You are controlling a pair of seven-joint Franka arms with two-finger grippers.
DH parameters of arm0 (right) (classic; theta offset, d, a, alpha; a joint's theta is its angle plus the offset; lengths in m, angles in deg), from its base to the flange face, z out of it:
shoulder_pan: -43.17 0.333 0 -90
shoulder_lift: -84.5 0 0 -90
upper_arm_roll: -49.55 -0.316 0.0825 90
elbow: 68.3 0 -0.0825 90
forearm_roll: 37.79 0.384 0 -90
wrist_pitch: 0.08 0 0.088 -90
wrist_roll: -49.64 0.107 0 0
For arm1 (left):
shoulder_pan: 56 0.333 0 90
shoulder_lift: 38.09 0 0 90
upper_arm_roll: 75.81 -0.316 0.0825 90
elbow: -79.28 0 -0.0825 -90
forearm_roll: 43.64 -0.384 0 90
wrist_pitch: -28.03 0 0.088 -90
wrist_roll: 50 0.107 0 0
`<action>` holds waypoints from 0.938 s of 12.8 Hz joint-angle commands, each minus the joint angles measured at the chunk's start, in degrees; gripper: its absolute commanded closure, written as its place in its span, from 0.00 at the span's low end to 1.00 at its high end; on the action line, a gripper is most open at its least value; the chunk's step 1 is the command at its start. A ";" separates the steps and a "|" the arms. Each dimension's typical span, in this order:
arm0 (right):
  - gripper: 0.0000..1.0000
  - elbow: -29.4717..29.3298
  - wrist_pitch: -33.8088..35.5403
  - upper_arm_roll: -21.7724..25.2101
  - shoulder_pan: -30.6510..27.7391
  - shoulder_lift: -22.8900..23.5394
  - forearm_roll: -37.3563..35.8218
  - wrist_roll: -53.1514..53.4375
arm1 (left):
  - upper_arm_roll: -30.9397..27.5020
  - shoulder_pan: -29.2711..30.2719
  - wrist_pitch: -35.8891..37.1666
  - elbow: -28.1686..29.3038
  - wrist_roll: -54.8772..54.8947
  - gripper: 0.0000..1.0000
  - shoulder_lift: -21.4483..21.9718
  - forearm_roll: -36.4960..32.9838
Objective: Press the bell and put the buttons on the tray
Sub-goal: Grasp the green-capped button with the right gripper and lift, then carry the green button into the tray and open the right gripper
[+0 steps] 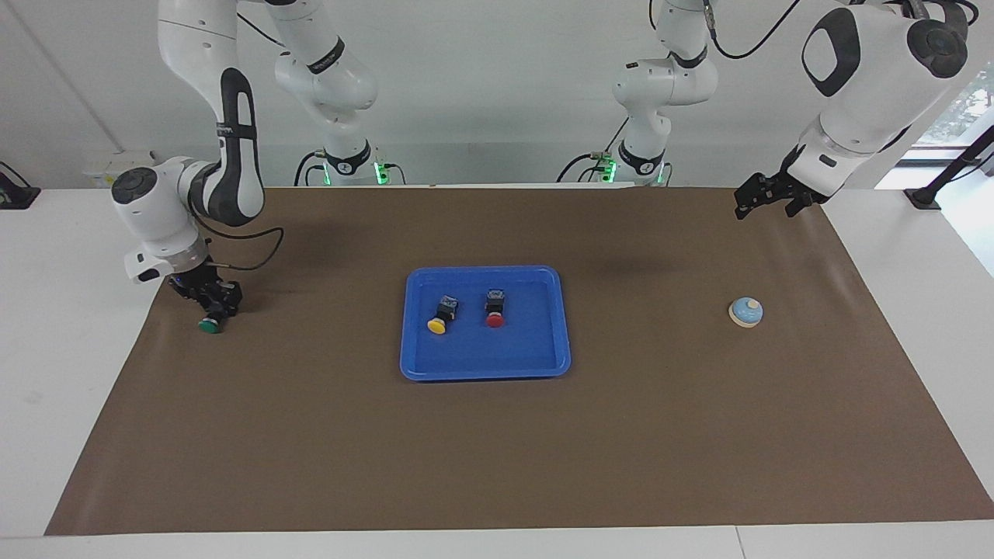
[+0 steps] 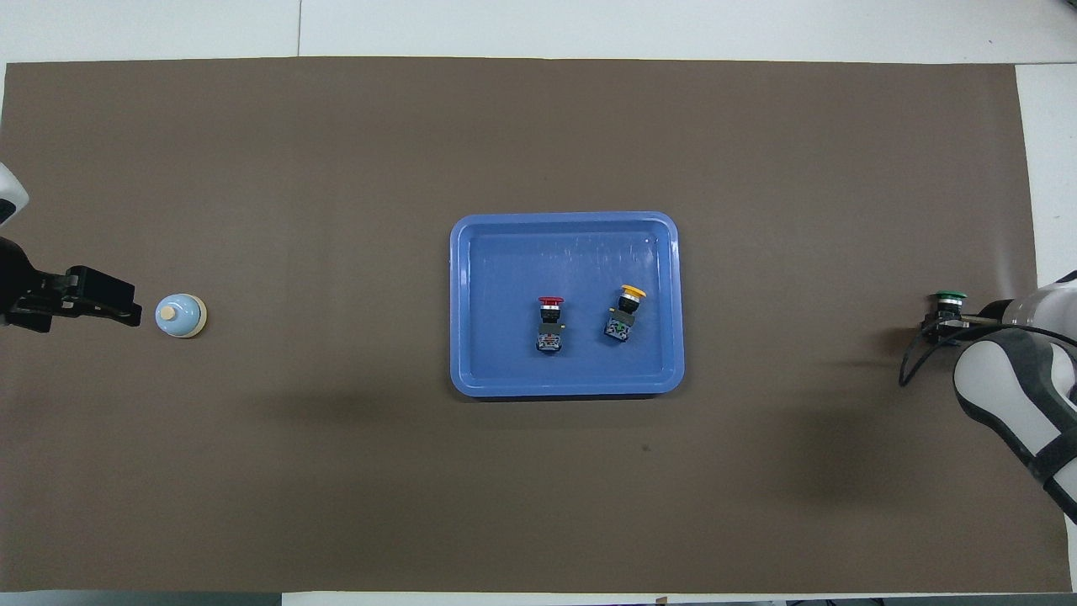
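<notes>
Next, I set the green button down in the blue tray (image 2: 506, 309) next to the red button, toward the bell, using my right gripper. The green button still lies on the brown mat.
The green button (image 1: 208, 325) lies on its side on the brown mat at the right arm's end of the table, cap pointing away from the robots. My right gripper (image 1: 211, 304) is low on the mat and shut on its black body; in the overhead view the green button (image 2: 950, 296) shows just past the right gripper (image 2: 938, 324). The yellow button (image 1: 437, 326) and the red button (image 1: 495, 320) lie side by side in the blue tray (image 1: 485, 369) at mid-table. The bell (image 1: 746, 311) stands on the mat toward the left arm's end. My left gripper (image 1: 765, 206) hangs open in the air, apart from the bell.
The brown mat (image 1: 497, 450) covers most of the white table. In the overhead view the tray (image 2: 458, 303) sits at the middle, the bell (image 2: 180, 315) just past the left gripper (image 2: 126, 307).
</notes>
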 commanded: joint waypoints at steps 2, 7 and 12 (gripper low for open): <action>1.00 -6.01 11.06 -0.43 4.25 -2.11 -0.15 0.80 | -0.17 -0.12 -0.49 0.06 -0.44 0.00 0.51 -0.18; 1.00 -19.71 27.33 -0.51 21.36 -1.50 0.02 17.89 | -0.17 -0.12 -0.49 0.05 -0.44 0.00 0.51 -0.18; 1.00 -27.73 30.27 -0.43 44.21 0.87 1.51 42.25 | -0.17 -0.12 -0.49 0.05 -0.44 0.00 0.51 -0.18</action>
